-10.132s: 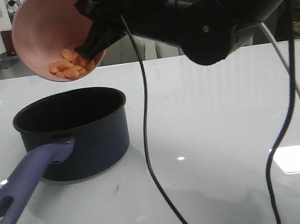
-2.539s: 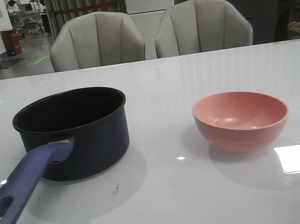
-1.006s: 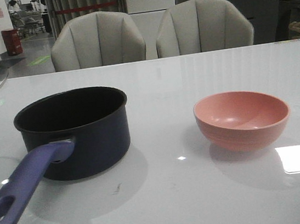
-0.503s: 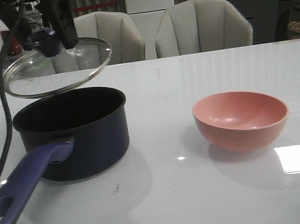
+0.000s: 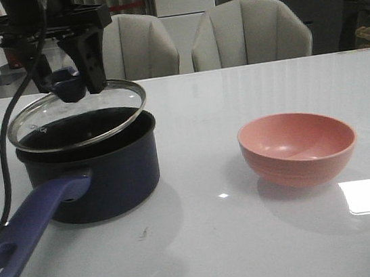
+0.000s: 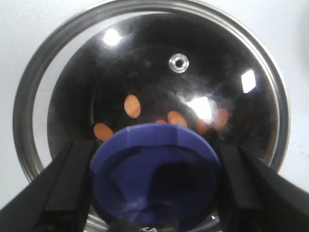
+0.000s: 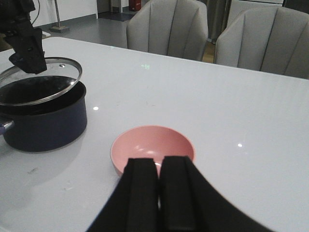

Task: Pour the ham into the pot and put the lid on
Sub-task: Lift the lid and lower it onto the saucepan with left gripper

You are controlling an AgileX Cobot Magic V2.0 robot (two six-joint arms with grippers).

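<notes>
I will use my left gripper to let go of the glass lid flat on the dark navy pot's rim (image 5: 81, 130) (image 6: 151, 117), over the ham pieces.
The dark navy pot (image 5: 101, 177) stands on the left of the white table, its purple-blue handle (image 5: 26, 231) pointing to the near left. My left gripper (image 5: 68, 82) is shut on the blue knob (image 6: 154, 174) of the glass lid (image 5: 80, 118). The lid hangs slightly tilted just over the pot's rim, and I cannot tell whether they touch. Through the glass of the lid (image 6: 231, 63) I see orange-pink ham slices on the pot's black bottom. My right gripper (image 7: 159, 166) is shut and empty, on the near side of the pink bowl (image 7: 152, 145).
The empty pink bowl (image 5: 297, 147) sits right of the pot. A black cable (image 5: 3, 155) hangs from the left arm beside the pot's handle. Two grey chairs (image 5: 249, 31) stand beyond the table's far edge.
The left gripper has carried the lid in from the far left and lowered it from well above the pot to just over its rim. The pot has not moved; the bowl, earlier tipped over the pot, now sits on the table.
</notes>
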